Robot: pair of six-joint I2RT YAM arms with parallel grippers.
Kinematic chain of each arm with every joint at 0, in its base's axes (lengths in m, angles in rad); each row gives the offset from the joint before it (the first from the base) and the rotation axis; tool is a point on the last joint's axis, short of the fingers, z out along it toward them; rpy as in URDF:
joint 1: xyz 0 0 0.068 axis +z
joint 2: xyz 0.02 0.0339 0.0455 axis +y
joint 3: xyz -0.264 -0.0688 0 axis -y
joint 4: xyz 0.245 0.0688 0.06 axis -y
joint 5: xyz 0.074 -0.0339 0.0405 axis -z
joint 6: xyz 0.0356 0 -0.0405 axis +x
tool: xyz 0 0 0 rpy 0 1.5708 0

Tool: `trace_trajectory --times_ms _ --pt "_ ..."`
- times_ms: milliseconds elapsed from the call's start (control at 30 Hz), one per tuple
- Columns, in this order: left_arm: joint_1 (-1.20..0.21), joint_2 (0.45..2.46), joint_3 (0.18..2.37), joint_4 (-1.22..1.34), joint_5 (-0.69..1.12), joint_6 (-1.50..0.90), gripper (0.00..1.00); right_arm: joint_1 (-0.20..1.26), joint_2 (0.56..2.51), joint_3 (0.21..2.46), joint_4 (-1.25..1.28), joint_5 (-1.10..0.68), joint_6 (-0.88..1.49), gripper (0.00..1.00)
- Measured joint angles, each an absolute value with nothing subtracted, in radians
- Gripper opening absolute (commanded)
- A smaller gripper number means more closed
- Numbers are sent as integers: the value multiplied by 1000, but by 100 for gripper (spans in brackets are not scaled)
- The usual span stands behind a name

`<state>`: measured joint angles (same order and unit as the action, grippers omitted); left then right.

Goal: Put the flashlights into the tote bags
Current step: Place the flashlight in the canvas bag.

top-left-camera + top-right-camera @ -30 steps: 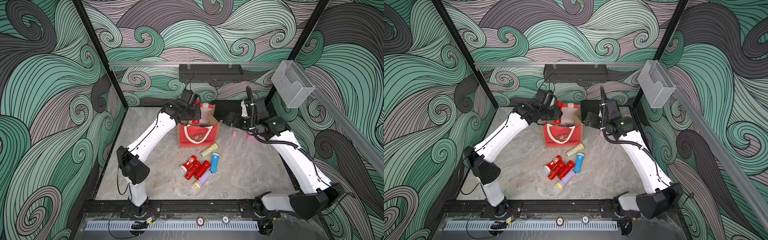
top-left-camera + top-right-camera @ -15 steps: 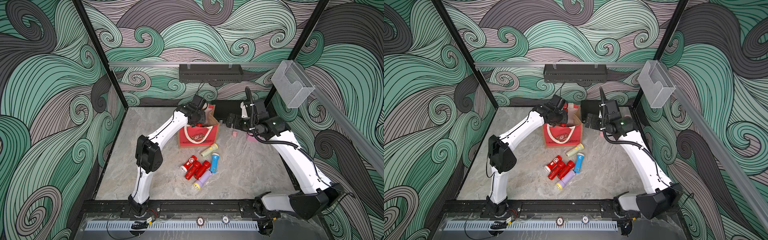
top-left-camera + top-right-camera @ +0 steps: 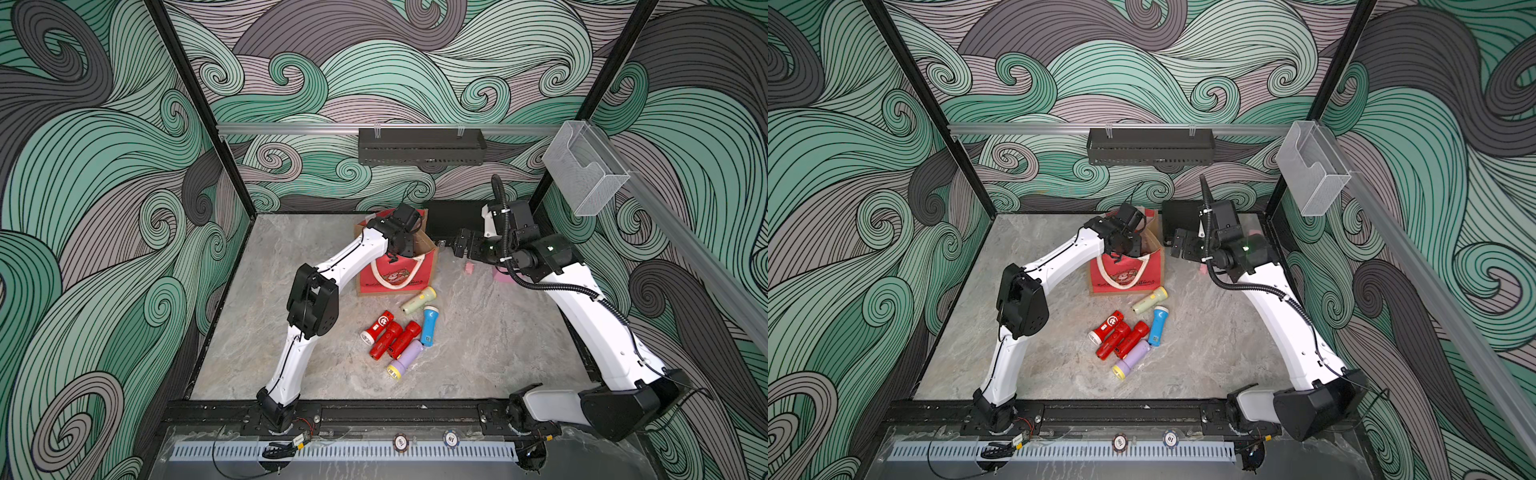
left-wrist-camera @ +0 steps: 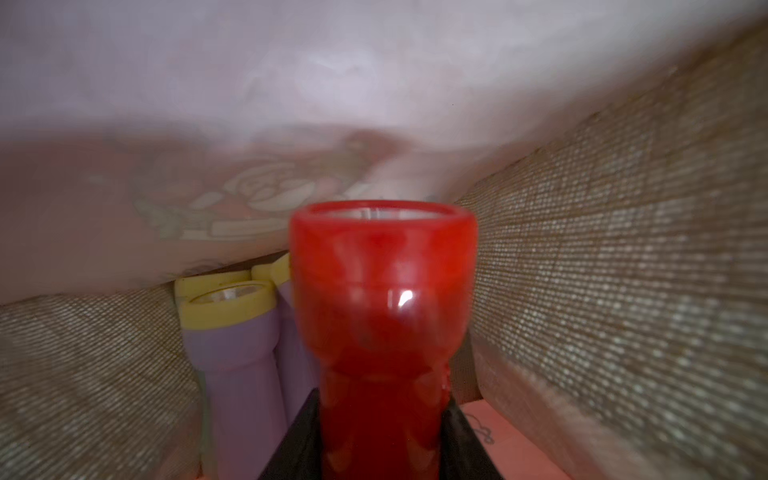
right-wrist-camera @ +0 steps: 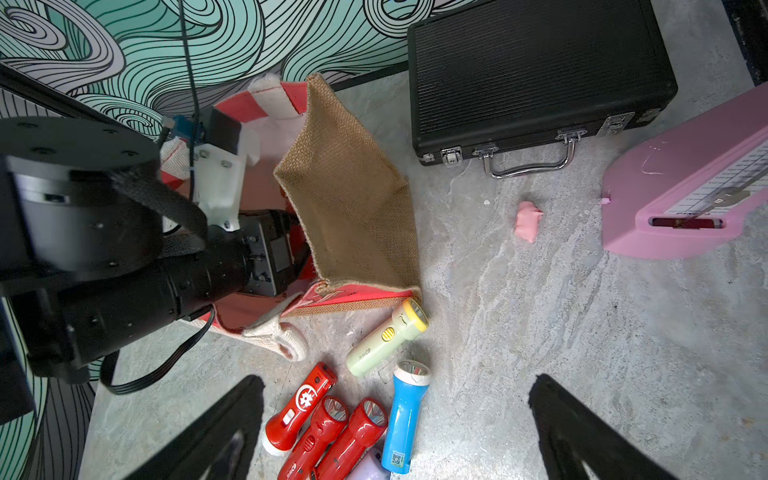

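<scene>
The red flashlight, now down in the tote bag's mouth, will be let go by my left gripper inside the tote bag, upright (image 3: 401,254) (image 4: 337,384) beside the lilac flashlights.
The tote bag (image 3: 399,279) (image 3: 1128,275) (image 5: 353,199) stands open at the back middle. My left gripper (image 3: 405,248) (image 3: 1128,245) (image 4: 382,419) reaches down into its mouth, shut on a red flashlight (image 4: 382,307). Two lilac, yellow-rimmed flashlights (image 4: 232,332) stand inside beside it. In front of the bag lie a pale green flashlight (image 3: 418,301) (image 5: 386,336), a blue one (image 3: 428,326) (image 5: 405,415), three red ones (image 3: 387,338) (image 5: 328,432) and a lilac one (image 3: 405,360). My right gripper (image 3: 451,246) (image 3: 1177,246) (image 5: 397,380) hovers open to the bag's right, holding nothing.
A black hard case (image 3: 453,218) (image 5: 536,75) lies against the back wall right of the bag. A pink metronome (image 5: 685,195) and a small pink lump (image 5: 528,220) sit on the table under my right arm. The left arm's elbow (image 3: 311,305) stands left of the loose flashlights.
My left arm has swung to the right and its gripper has gone from the bag's back left corner down into the bag with the red flashlight. The right arm has stayed still.
</scene>
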<state>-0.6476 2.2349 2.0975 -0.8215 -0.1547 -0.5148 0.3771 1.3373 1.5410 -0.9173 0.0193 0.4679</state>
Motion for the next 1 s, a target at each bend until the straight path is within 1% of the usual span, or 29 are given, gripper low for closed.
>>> trace_trajectory --times_ms 333,667,1000 --pt "-651 2243 2102 -826 -162 -515 0 377 1280 1498 -932 26 476 100" --pt "-687 2243 2165 -911 -252 -492 0 376 1241 1467 -935 52 483 99" --pt "-709 2269 2249 -952 -280 -484 0 376 1238 1468 -940 70 476 99"
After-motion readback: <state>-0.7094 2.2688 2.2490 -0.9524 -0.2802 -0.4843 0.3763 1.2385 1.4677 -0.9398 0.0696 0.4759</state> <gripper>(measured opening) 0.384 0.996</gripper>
